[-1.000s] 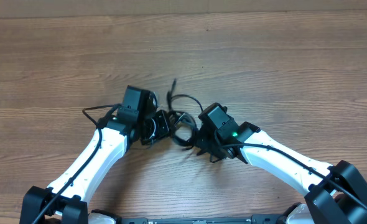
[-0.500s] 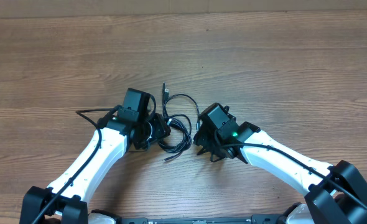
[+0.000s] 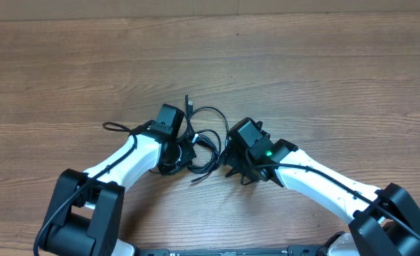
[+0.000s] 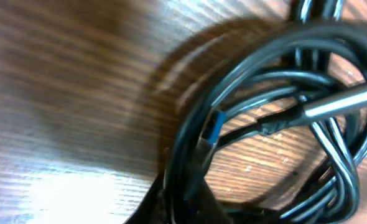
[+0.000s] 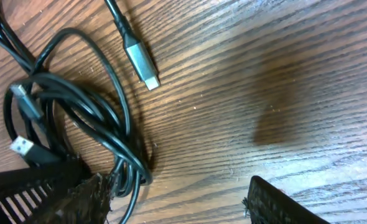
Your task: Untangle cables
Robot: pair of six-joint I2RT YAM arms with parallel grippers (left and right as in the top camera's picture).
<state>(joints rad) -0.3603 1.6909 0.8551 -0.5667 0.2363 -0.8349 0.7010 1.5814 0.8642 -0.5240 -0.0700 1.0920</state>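
Observation:
My right gripper's open fingers are straddling mostly wood next to the cables, so my left gripper will raise the cables while my right gripper takes the bunched loops (image 5: 132,163).
The cables (image 3: 204,136) are thin black cords coiled in a tangle at the table's middle, between my two grippers. In the left wrist view the cables (image 4: 277,81) fill the right half, with a blue-tipped plug (image 4: 214,126) and a silver-tipped plug (image 4: 342,103). My left gripper (image 3: 181,151) (image 4: 185,202) looks shut on strands of the cables at the tangle's left side. My right gripper (image 3: 228,155) (image 5: 177,202) is open, its left finger touching the cable loops (image 5: 90,118). A silver plug (image 5: 140,62) lies loose on the wood, and a small white-tipped plug (image 5: 22,147) sits at the left.
The wooden table (image 3: 324,85) extends all round the tangle. One cable end (image 3: 188,102) sticks out toward the far side. A thin black loop (image 3: 114,126) lies left of the left arm.
The left arm has swung right, closer into the tangle. The cable bundle shifted and its loose end moved left and slightly toward the front. The right arm has stayed almost still.

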